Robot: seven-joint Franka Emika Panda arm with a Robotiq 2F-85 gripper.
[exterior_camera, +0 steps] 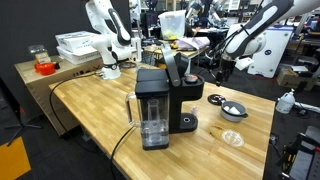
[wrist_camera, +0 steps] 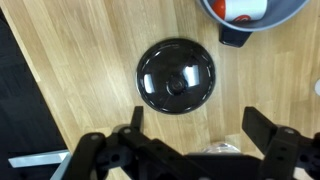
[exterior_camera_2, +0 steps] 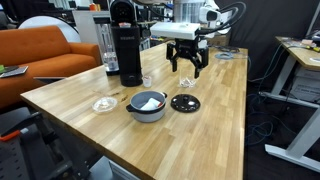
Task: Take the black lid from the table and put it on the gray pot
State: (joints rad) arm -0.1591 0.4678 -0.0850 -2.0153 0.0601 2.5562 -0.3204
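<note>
Next, my gripper goes to the small knob (exterior_camera: 217,98) (wrist_camera: 176,83) in the middle of the black lid and closes there.
The black lid (wrist_camera: 176,76) lies flat on the wooden table, round and glossy with a small knob in the middle. It also shows in both exterior views (exterior_camera_2: 185,103) (exterior_camera: 218,99). The gray pot (exterior_camera_2: 147,115) stands right beside it and holds something white and red; its rim shows at the top right of the wrist view (wrist_camera: 287,17) and in an exterior view (exterior_camera: 233,112). My gripper (wrist_camera: 198,125) is open and empty. It hangs above the table, apart from the lid (exterior_camera: 178,70), in both exterior views (exterior_camera_2: 187,72).
A big black coffee machine (exterior_camera_2: 125,50) (exterior_camera: 152,105) stands on the table with a cable trailing off. A pale translucent round disc (exterior_camera_2: 104,103) (exterior_camera: 232,138) lies near the pot. The table edge is close behind the lid in an exterior view. Other robot arms stand in the background.
</note>
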